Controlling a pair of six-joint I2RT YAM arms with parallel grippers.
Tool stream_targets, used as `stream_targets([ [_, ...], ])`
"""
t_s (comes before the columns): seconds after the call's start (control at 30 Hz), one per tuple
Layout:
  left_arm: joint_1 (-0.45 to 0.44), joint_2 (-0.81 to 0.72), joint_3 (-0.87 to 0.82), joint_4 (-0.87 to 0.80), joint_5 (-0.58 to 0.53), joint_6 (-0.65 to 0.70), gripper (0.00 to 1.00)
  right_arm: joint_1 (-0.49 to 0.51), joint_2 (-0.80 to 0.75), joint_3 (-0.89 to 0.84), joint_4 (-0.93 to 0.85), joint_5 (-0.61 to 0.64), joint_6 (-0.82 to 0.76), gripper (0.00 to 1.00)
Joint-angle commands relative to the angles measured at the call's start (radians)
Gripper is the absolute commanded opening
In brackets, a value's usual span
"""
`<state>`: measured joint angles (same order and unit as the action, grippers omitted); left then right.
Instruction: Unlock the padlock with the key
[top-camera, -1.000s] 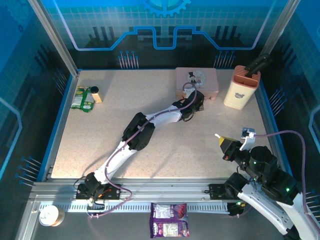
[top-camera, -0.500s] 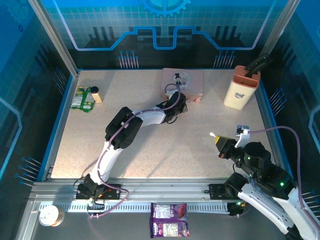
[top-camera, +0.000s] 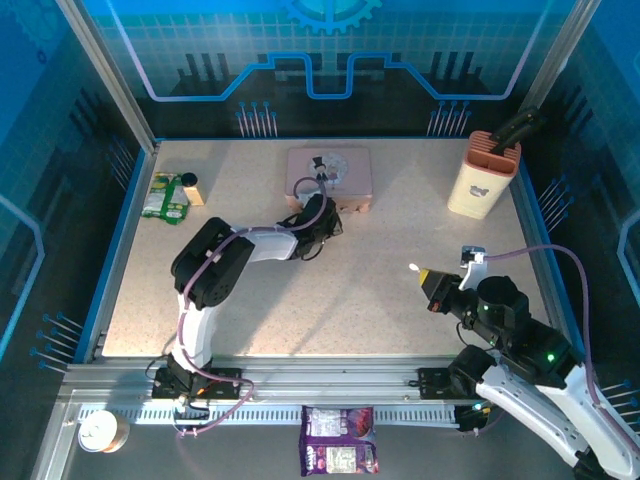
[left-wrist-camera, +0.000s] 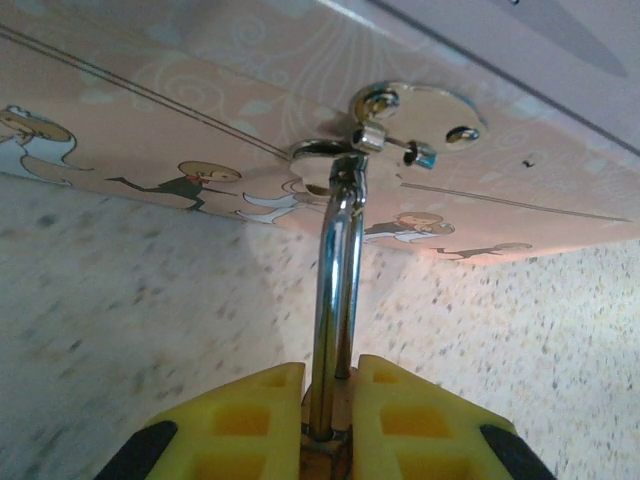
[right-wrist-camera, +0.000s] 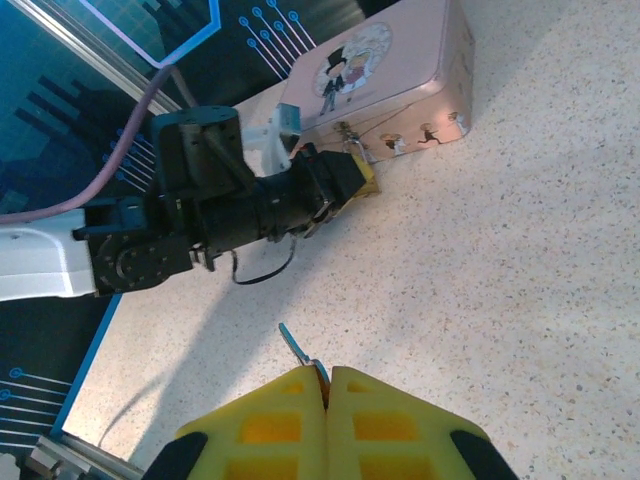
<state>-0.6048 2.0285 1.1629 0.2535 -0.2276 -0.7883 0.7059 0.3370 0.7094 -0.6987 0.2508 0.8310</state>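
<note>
The pink tin is far back from the key, so my left gripper needs to pull it closer by the padlock, then open and grip the brass body (left-wrist-camera: 328, 452) again.
The padlock hangs by its silvery shackle (left-wrist-camera: 334, 290) from the hasp of the pink tin (left-wrist-camera: 150, 120). My left gripper (left-wrist-camera: 330, 405) is shut on its brass body, which shows as a sliver between the yellow fingers. In the top view my left gripper (top-camera: 322, 216) sits at the front of the pink tin (top-camera: 330, 170). The slim grey key (right-wrist-camera: 296, 346) sticks out of my right gripper (right-wrist-camera: 328, 385), which is shut on it above bare table. From above, the right gripper (top-camera: 432, 284) is at the right, its key (top-camera: 414, 268) pointing left towards the tin, well apart from the padlock.
A cream holder with dark handles (top-camera: 483, 178) stands at the back right. A green packet (top-camera: 165, 198) and a small dark-capped jar (top-camera: 190, 187) lie at the back left. Blue rims (top-camera: 120, 250) edge the table. A purple packet (top-camera: 338, 440) lies off the front.
My left arm has pulled the padlock and the pink tin to the left along the back of the table. My right gripper has edged left with the key.
</note>
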Motion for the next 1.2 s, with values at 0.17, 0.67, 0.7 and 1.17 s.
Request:
stream_targets([
  [0.17,-0.034,-0.148,-0.183,0.036,0.005,-0.068,0.09,-0.009,0.029,-0.050,0.074,-0.028,0.049,0.00],
  [0.67,-0.266,-0.241,-0.387,0.133,-0.113,-0.159,0.13,-0.009,0.035,-0.083,0.103,-0.054,0.079,0.00],
  [0.7,-0.269,-0.241,-0.394,0.139,-0.112,-0.157,0.14,-0.008,0.035,-0.086,0.105,-0.055,0.079,0.00],
  [1.17,-0.299,-0.241,-0.496,0.308,-0.093,-0.093,0.24,-0.008,0.052,-0.095,0.129,-0.062,0.095,0.00],
])
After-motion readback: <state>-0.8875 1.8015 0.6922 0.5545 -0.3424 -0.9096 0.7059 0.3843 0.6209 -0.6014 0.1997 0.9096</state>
